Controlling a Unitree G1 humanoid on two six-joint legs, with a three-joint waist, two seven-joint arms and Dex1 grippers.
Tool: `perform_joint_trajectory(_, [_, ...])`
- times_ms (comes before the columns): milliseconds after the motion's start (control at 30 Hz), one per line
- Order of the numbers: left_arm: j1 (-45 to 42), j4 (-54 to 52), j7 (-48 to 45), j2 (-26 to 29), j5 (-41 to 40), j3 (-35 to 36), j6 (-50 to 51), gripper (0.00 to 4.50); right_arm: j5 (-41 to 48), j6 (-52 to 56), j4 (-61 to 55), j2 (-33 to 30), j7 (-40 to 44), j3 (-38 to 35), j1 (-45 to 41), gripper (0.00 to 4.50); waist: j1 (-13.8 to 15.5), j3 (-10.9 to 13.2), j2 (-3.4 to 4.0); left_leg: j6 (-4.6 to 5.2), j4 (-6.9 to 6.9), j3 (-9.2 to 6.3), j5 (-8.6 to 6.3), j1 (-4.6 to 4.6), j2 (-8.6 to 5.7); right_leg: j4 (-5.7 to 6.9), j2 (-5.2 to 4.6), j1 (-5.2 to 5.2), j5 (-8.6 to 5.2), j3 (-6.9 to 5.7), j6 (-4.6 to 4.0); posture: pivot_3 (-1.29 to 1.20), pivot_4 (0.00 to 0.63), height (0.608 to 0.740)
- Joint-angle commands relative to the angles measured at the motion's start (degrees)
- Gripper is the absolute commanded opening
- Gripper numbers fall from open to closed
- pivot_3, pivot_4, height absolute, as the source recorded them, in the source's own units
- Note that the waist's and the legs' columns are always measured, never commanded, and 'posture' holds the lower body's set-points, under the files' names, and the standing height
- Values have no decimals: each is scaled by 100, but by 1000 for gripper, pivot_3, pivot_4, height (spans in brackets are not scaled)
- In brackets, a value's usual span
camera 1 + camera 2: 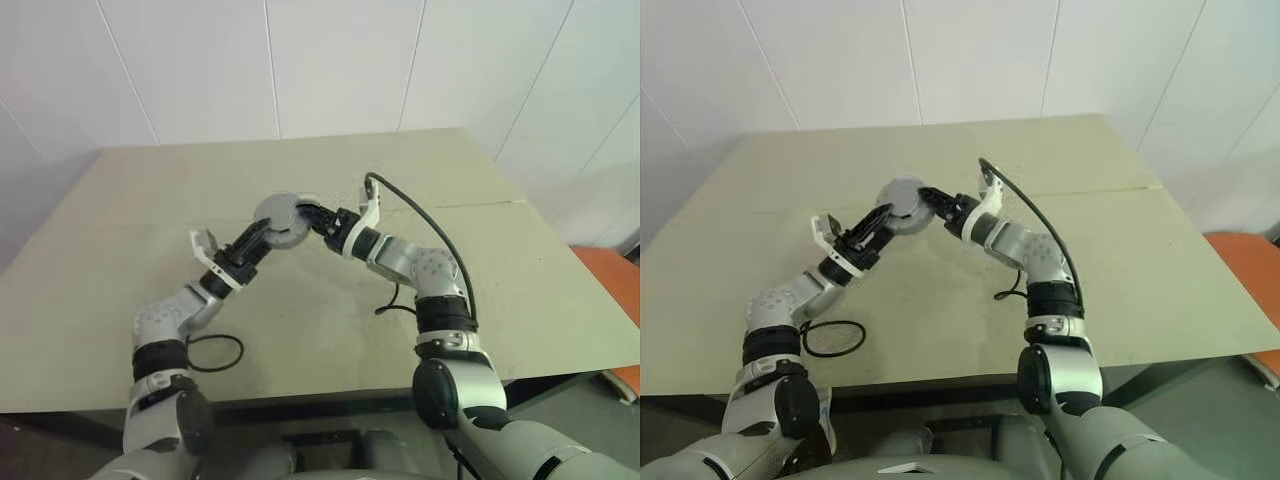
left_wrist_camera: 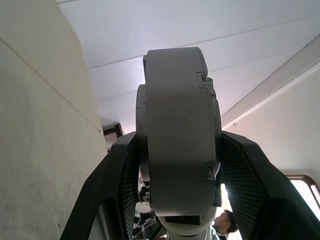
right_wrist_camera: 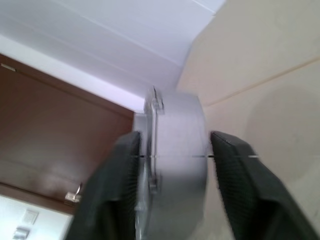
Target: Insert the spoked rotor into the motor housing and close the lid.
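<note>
My left gripper has a white bracket. Next, I set the motor housing down outside that bracket, on the bare beige table (image 1: pixel 161 254).
The motor housing (image 1: pixel 285 232) is held in the air above the table, a grey round puck with the lid (image 1: pixel 277 211) sitting on it, smooth pale face towards me. My left gripper (image 1: pixel 266 232) comes from the lower left and is shut on the housing's wall (image 2: pixel 177 150), one black finger on each side. My right gripper (image 1: pixel 306 213) reaches in from the right. Its fingers (image 3: pixel 227 165) flank the same housing (image 3: pixel 175 145), with a thin gap on one side, so it stands open. The spoked rotor is hidden.
Under both arms lies the beige table (image 1: pixel 520 290), a seam crossing its right half. A black cable loop (image 1: pixel 215 352) lies near the front left edge. Another black cable (image 1: pixel 425 225) arcs over my right forearm. An orange object (image 1: pixel 612 290) sits past the table's right edge.
</note>
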Motion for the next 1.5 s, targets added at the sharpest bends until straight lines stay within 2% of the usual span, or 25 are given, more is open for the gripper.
perform_joint_trajectory(33, [-213, -75, -11, -44, -73, -118, 38, 2161, -50, 104, -61, 139, 158, 191, -98, 3566, 0, 0, 0, -1, 0, 0, 0, 0, 0, 1, 0, 0, 0, 0, -1, 0, 0, 740])
perform_joint_trajectory(100, [-240, -93, 32, -118, -206, 16, -83, 2161, -128, 92, -258, 119, 238, 292, -51, 4263, -18, 0, 0, -3, -1, 0, 1, 1, 2, 3, 2, -2, 2, 1, -4, 0, 0, 740])
perform_joint_trajectory(133, [-255, -102, 52, -158, -276, 94, -147, 2161, -143, 86, -329, 118, 272, 325, -31, 4461, -18, 0, 0, -3, -1, 0, 2, 1, 3, 3, 3, -2, 3, 1, -5, 0, 0, 740])
perform_joint_trajectory(367, [-371, 2, 426, -394, -676, 646, -576, 2161, 85, 139, -474, 187, 470, 148, 57, 4461, 0, 0, 0, -6, 0, 0, 3, 1, 4, 4, 5, -2, 4, 0, -7, 0, 0, 740])
perform_joint_trajectory(600, [-561, 213, 716, -512, -523, 1115, -2238, 2161, 108, 72, -737, 196, 595, 122, 212, 4461, 4, -1, -2, -8, 0, 0, 4, 1, 5, 2, 5, -2, 5, 0, -8, 0, 0, 740])
perform_joint_trajectory(700, [-645, 341, 794, -496, -351, 1168, -2920, 2161, 33, 25, -759, 188, 607, 170, 218, 4461, 11, -1, -3, -8, -1, 0, 4, 1, 5, 1, 6, -2, 5, 0, -9, 0, 0, 740])
perform_joint_trajectory(967, [-1017, 1331, 1152, -202, 1113, 1031, -6002, 2161, -245, -154, -1054, 127, 666, 508, 286, 4461, 31, -5, -10, -8, -1, 0, 4, -1, 4, -1, 5, -2, 6, -1, -9, 0, 0, 740])
perform_joint_trajectory(1200, [-1202, 2332, 1508, 194, 1564, 1110, -7243, 2161, -349, -191, -1264, 60, 736, 670, 404, 4461, 27, -16, -28, -7, 0, 0, 4, -2, 3, -1, 5, -2, 6, -3, -8, 0, 0, 740])
perform_joint_trajectory(1500, [-1012, 2598, 1960, 217, 1849, 1033, -7807, 2161, -402, -199, -1331, -2, 779, 717, 464, 4461, 30, -18, -34, -6, 1, -1, 4, -1, 3, 2, 5, -1, 6, -4, -8, 0, 0, 740])
